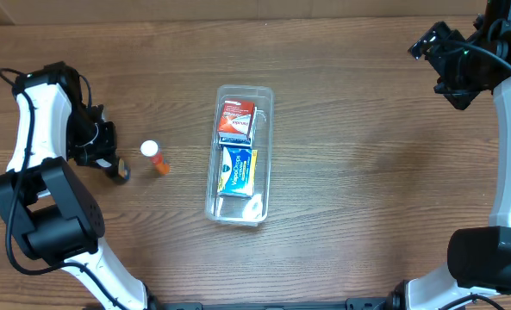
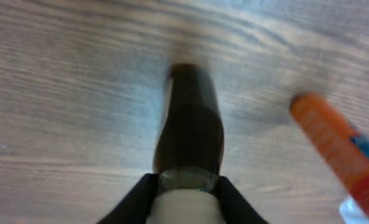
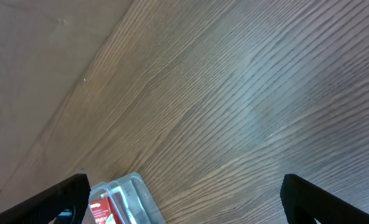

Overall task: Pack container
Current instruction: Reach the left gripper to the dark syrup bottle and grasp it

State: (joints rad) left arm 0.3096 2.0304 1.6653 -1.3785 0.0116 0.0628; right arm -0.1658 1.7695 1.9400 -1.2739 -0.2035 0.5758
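Note:
The robot's left gripper needs to place the dark brown bottle between the red box and the container's side [image 1: 264, 138] that faces the right gripper.
The clear plastic container [image 1: 263, 155] lies mid-table, holding a red box [image 1: 235, 116], a blue and yellow box [image 1: 237, 168] and a small white item [image 1: 250, 207]. An orange bottle with a white cap [image 1: 155, 158] stands upright on the table left of it, also seen in the left wrist view [image 2: 336, 146]. My left gripper [image 1: 117, 168] is shut on the white cap [image 2: 190, 134] of a dark brown bottle, holding it upright above the table. My right gripper [image 1: 449, 65] is open and empty, high at the far right; its view shows the container's corner [image 3: 131, 190].
Bare wooden table surrounds the container. A tan backdrop meets the table's far edge [image 3: 41, 74].

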